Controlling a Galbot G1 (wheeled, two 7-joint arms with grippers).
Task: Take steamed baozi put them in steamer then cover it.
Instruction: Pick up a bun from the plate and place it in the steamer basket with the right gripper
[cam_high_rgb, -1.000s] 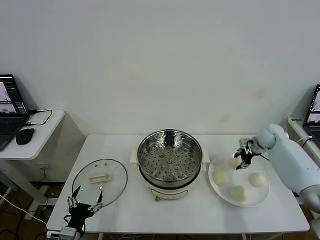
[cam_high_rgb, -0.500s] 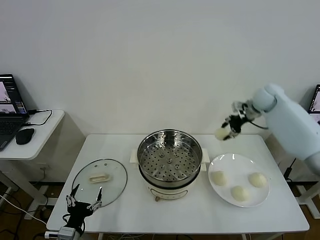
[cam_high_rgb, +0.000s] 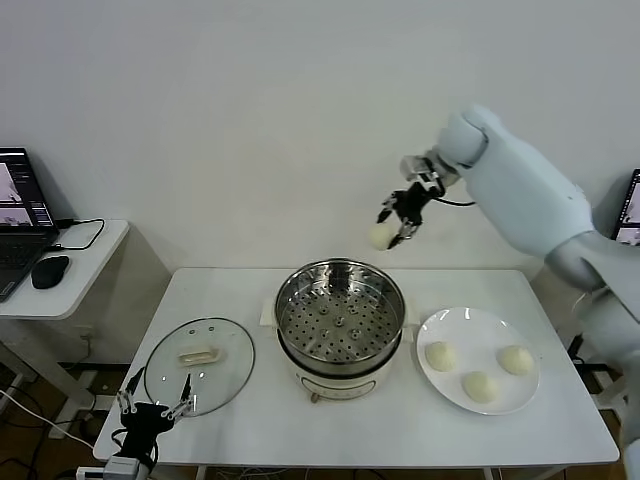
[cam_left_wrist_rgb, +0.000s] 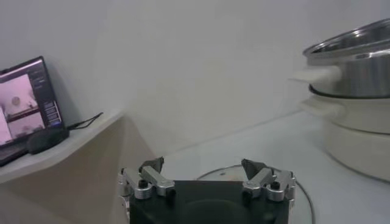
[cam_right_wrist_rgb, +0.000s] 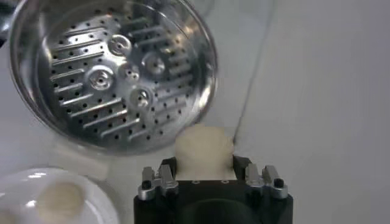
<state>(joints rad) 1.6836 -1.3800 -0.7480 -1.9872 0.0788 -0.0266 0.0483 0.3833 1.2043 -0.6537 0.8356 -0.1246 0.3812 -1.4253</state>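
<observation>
Next, my right gripper lets go of the baozi on the steamer's perforated bottom, near the steamer's rim (cam_high_rgb: 332, 288) (cam_right_wrist_rgb: 170, 74) closest to the wall.
My right gripper (cam_high_rgb: 397, 222) is raised in the air just behind and right of the steamer (cam_high_rgb: 340, 312), shut on one cream-white baozi (cam_high_rgb: 381, 236). In the right wrist view the baozi (cam_right_wrist_rgb: 204, 150) sits squeezed between the jaws, with the steamer's empty perforated floor (cam_right_wrist_rgb: 106, 73) below. Three more baozi (cam_high_rgb: 440, 355) (cam_high_rgb: 479, 386) (cam_high_rgb: 516, 359) lie on the white plate (cam_high_rgb: 440, 385) to the steamer's right. The glass cover (cam_high_rgb: 199, 365) with its cream handle lies flat on the table, left of the steamer. My left gripper (cam_high_rgb: 152, 406) waits open at the table's front left edge, by the cover.
A side desk at far left carries a laptop (cam_high_rgb: 22, 220) and a mouse (cam_high_rgb: 50, 271). Another laptop (cam_high_rgb: 628, 215) shows at the right edge. The steamer sits on a cream pot base (cam_high_rgb: 335, 380) mid-table. The wall rises directly behind the table.
My right gripper lifted one baozi off the plate and carried it up and to the left, to behind the steamer. The plate went from four buns to three. My left gripper barely shifted.
</observation>
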